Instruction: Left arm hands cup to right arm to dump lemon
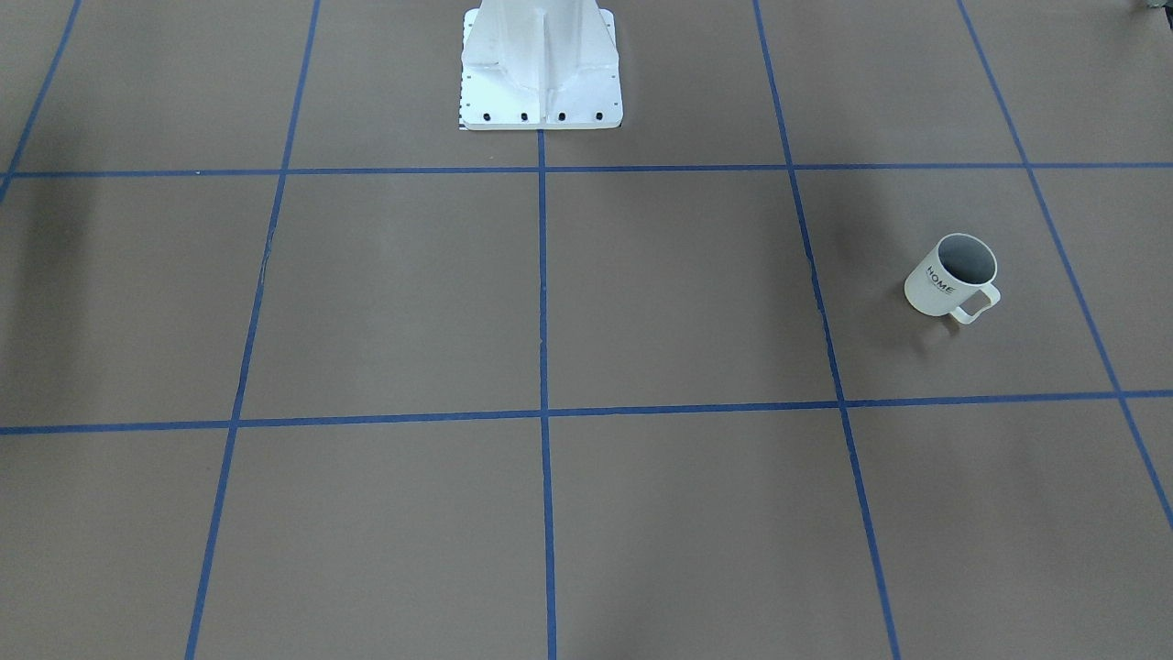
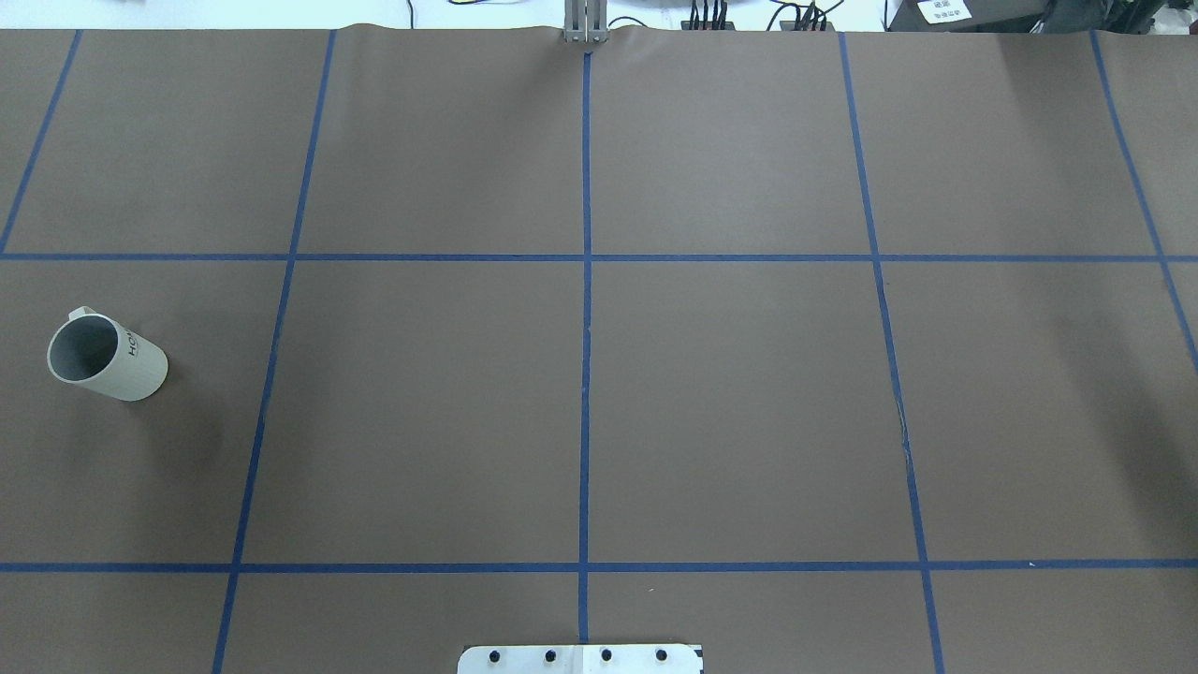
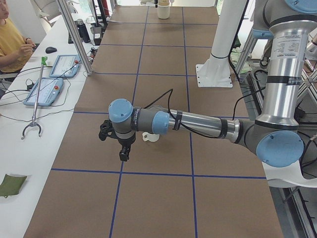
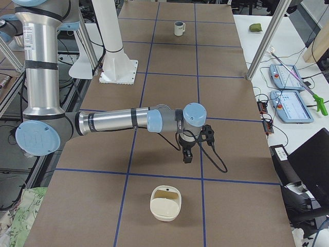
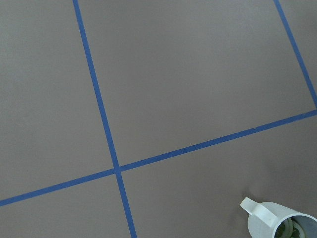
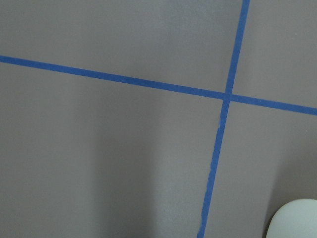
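Observation:
My left gripper will go to the off-white cup next. It should close on the cup's rim point(image 1: 995, 264) point(image 5: 274, 231) beside its handle, away from the HOME lettering.
The off-white "HOME" cup point(image 1: 948, 280) stands upright on the brown table, at the left edge of the overhead view point(image 2: 105, 358). In the left wrist view the cup point(image 5: 270, 220) sits at the bottom right corner, with a glimpse of greenish lemon inside. The left gripper point(image 3: 123, 154) hangs above the table close to the cup point(image 3: 151, 137), which the arm partly hides. The right gripper point(image 4: 187, 157) hangs over the table's other end, far from the cup point(image 4: 179, 28). Both grippers show only in the side views, so I cannot tell whether they are open or shut.
A cream container point(image 4: 165, 204) lies on the table near the right gripper; its edge shows in the right wrist view point(image 6: 296, 221). The white robot pedestal point(image 1: 541, 78) stands at the table's middle edge. A person point(image 3: 11, 42) sits at a side table with teach pendants point(image 3: 44, 90).

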You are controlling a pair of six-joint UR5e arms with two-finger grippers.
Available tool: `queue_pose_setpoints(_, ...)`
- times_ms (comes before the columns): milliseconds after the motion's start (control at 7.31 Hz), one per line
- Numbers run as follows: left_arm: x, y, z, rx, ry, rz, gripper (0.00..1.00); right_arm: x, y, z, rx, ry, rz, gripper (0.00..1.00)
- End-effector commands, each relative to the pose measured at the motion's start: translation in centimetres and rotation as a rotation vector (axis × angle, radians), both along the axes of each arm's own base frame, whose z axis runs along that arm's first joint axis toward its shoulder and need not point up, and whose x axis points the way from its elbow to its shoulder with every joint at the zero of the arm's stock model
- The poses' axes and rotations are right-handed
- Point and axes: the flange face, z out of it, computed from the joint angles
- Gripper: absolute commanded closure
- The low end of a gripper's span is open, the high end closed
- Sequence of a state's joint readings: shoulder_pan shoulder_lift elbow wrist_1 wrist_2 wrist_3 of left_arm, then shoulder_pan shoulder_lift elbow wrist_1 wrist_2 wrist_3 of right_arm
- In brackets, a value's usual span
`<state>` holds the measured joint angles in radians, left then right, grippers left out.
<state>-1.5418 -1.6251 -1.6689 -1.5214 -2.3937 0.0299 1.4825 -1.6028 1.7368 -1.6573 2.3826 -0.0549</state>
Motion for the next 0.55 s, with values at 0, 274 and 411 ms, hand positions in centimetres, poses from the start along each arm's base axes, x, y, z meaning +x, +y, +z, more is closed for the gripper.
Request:
queue_pose_setpoints(0, -0.5, 0.4, -0.4, -0.034, -0.009, -0.006, 0.00, 0.2, 0.3, 0.5, -0.009, 0.003, 0.002, 0.00)
queue_pose_setpoints(274, -0.3, 2.8, 1.8, -0.059, 0.002, 0.000, 0.00, 0.3, -0.7, -0.5, 0.023, 0.028, 0.001, 0.00)
queue_pose_setpoints(411, -0.1, 2.9, 1.1, -0.029, 0.004, 0.006, 0.00, 0.1, -0.9, -0.8, 0.027, 0.027, 0.000, 0.00)
